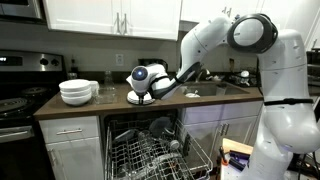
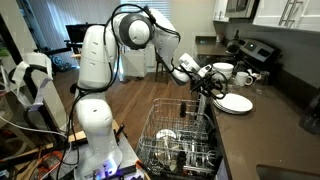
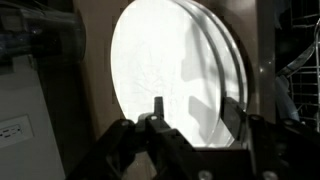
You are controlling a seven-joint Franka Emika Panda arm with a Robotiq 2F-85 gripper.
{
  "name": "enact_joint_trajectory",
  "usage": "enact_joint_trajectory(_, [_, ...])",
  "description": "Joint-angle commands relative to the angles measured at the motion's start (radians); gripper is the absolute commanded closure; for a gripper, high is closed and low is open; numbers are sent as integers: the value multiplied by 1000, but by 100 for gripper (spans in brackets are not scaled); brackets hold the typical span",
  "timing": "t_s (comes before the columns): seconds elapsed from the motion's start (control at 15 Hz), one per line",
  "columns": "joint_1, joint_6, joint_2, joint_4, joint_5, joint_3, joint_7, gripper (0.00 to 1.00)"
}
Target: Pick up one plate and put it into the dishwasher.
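The lower plate's rim sits close, so next I need to keep closing and pinch only the top plate's rim [image 3: 217, 68] before lifting.
A small stack of white plates [image 1: 138, 99] lies on the brown counter above the dishwasher; it shows in both exterior views [image 2: 237, 103]. In the wrist view the top plate [image 3: 165, 60] fills the upper middle of the frame. My gripper [image 3: 194, 112] is open right at the stack, one finger over the plate's face and the other at its right rim. It shows in both exterior views [image 1: 146, 91] [image 2: 208, 86]. The dishwasher [image 1: 150, 150] is open with its grey wire rack [image 2: 180, 135] pulled out, holding some dishes.
Stacked white bowls [image 1: 78, 92] [image 2: 222, 70] stand on the counter beside the plates. A black-and-steel stove [image 1: 18, 95] [image 2: 255, 50] is beyond them. A white mug sits near the bowls. The robot's white base [image 2: 95, 130] stands by the rack.
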Motion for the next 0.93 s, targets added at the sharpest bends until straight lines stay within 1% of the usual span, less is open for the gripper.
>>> enact_joint_trajectory(0.0, [-15, 23, 8, -2, 28, 5, -36, 65])
enact_joint_trajectory(0.13, [-16, 26, 12, -5, 28, 5, -38, 80])
enact_joint_trajectory(0.33, [-17, 31, 16, -6, 31, 5, -42, 84])
enact_joint_trajectory(0.4, [-17, 33, 17, -6, 32, 5, -43, 93])
enact_joint_trajectory(0.47, [-17, 34, 19, -6, 32, 5, -44, 95])
enact_joint_trajectory(0.53, [-17, 35, 19, -6, 33, 5, -44, 93])
enact_joint_trajectory(0.6, [-17, 37, 18, -7, 33, 5, -45, 99])
enact_joint_trajectory(0.67, [-16, 36, 15, -9, 32, 6, -46, 97])
enact_joint_trajectory(0.87, [-3, 22, 0, -16, 14, 8, -39, 96])
